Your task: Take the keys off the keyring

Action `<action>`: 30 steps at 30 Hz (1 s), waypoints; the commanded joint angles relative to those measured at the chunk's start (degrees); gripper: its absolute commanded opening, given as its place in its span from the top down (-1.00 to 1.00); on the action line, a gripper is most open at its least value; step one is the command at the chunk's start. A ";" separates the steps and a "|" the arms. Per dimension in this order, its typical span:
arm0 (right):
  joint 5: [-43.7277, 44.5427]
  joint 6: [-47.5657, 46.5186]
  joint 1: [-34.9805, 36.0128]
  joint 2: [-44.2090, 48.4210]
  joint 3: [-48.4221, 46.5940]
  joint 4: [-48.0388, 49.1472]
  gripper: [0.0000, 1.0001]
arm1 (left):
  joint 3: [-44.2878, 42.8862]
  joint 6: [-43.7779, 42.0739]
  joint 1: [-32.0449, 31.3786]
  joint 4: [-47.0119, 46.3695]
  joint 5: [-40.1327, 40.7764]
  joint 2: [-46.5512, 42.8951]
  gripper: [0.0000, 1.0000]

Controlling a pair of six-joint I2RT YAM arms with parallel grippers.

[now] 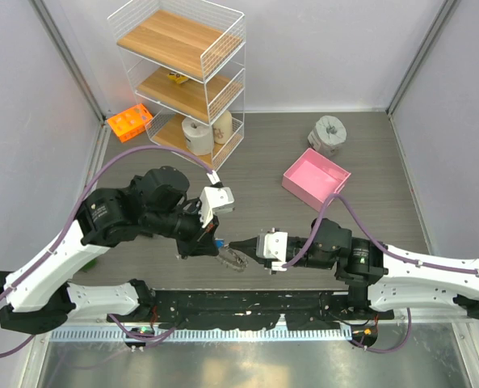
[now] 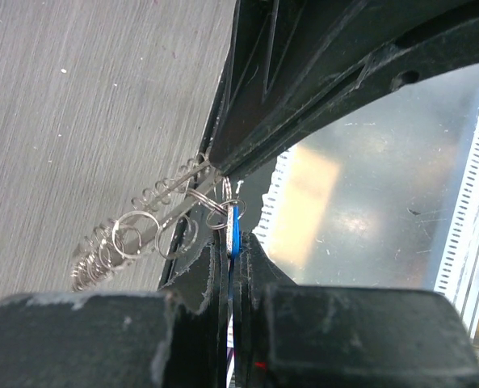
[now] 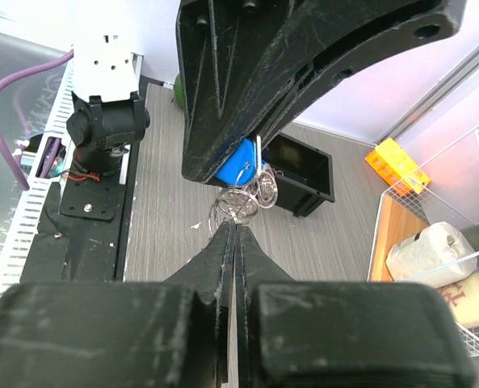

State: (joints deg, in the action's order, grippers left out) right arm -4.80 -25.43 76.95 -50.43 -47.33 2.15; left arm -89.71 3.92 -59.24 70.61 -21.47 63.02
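The keyring's bunched loops are pinched in my right gripper, short of the blue-headed key, so it should open and take the small ring (image 2: pixel 237 209) beside the key's head.
The keyring (image 2: pixel 154 230) is a bunch of thin silver wire loops hanging between my two grippers well above the table, with more wire rings along a flat metal strip at its far end. My left gripper (image 2: pixel 233 242) is shut on the blue-headed key (image 2: pixel 234 225). My right gripper (image 3: pixel 235 229) is shut on a wire loop of the keyring (image 3: pixel 237 204). The blue-headed key (image 3: pixel 237 164) shows there under the left fingers. From above, both gripper tips meet at the keyring (image 1: pixel 233 259) near the front edge. The yellow-headed key is not visible.
A pink box (image 1: pixel 316 178) lies at the right rear, with a grey roll with a star top (image 1: pixel 329 133) behind it. A white wire shelf (image 1: pixel 182 73) and an orange rack (image 1: pixel 130 121) stand at the back left. A black open box (image 3: pixel 304 174) lies beyond the keyring.
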 commanded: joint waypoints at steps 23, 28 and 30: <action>2.87 3.37 -0.13 -2.22 -4.97 -4.09 0.90 | -2.66 1.00 -0.87 -3.46 -1.82 -2.03 1.00; 2.42 1.97 -0.13 3.67 0.82 1.00 0.90 | -2.66 0.91 -0.87 -2.76 0.29 -2.91 1.00; 1.03 1.09 -0.04 5.87 2.41 0.93 0.90 | -2.84 1.09 -0.79 -2.58 0.73 -3.00 1.00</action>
State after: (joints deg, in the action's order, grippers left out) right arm -2.11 -22.74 76.95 -48.97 -47.40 0.71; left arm -89.86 4.29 -59.68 70.54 -20.99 61.60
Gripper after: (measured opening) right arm 0.057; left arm 0.052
